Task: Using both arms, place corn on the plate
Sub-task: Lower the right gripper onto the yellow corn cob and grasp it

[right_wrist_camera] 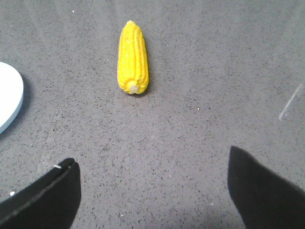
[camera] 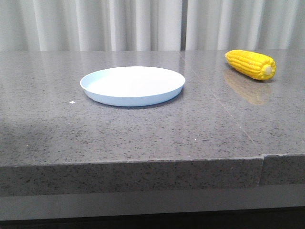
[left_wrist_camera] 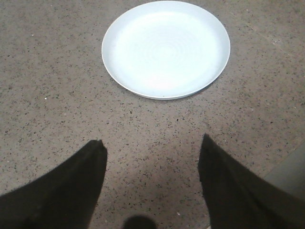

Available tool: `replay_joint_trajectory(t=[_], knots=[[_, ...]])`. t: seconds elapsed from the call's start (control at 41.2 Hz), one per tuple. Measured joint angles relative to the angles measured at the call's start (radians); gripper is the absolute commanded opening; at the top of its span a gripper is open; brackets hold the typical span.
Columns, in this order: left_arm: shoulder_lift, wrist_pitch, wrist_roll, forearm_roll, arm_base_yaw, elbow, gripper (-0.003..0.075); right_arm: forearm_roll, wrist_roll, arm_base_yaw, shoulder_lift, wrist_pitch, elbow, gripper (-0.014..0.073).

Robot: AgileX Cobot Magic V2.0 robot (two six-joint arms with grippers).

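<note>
The robot's right gripper needs to close around the middle of the yellow corn (camera: 251, 64) (right_wrist_camera: 133, 58), between the corn's pale stem end and its far end.
The pale blue-white plate (camera: 132, 85) lies empty on the grey stone table, left of centre; it also shows in the left wrist view (left_wrist_camera: 166, 48) and its edge in the right wrist view (right_wrist_camera: 9, 100). The yellow corn (camera: 251, 64) lies on the table at the far right, its pale stem end toward the front right; it also shows in the right wrist view (right_wrist_camera: 133, 57). My left gripper (left_wrist_camera: 152, 148) is open and empty above bare table, short of the plate. My right gripper (right_wrist_camera: 153, 160) is open and empty, short of the corn. Neither gripper shows in the front view.
The table (camera: 57, 124) has a front edge low in the front view and a seam (camera: 214, 102) running back between plate and corn. White curtains (camera: 143, 24) hang behind the table.
</note>
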Motion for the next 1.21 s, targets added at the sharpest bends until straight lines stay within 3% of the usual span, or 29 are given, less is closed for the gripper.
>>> replay_joint_trajectory(t=[0.606,0.994,1.139,1.212], knots=[[0.0,0.0,0.0,0.0,0.0,0.0,0.0421,0.0,-0.012,0.016,0.788,0.219,-0.63,0.0664],[0.0,0.0,0.0,0.0,0.0,0.0,0.0421,0.029,-0.031,0.02,1.142,0.264,-0.94,0.0659],[0.0,0.0,0.0,0.0,0.0,0.0,0.0421,0.029,-0.048,0.023,1.222,0.264,-0.996,0.0582],[0.0,0.0,0.0,0.0,0.0,0.0,0.0421,0.029,-0.06,0.028,1.251,0.266,-1.016,0.047]])
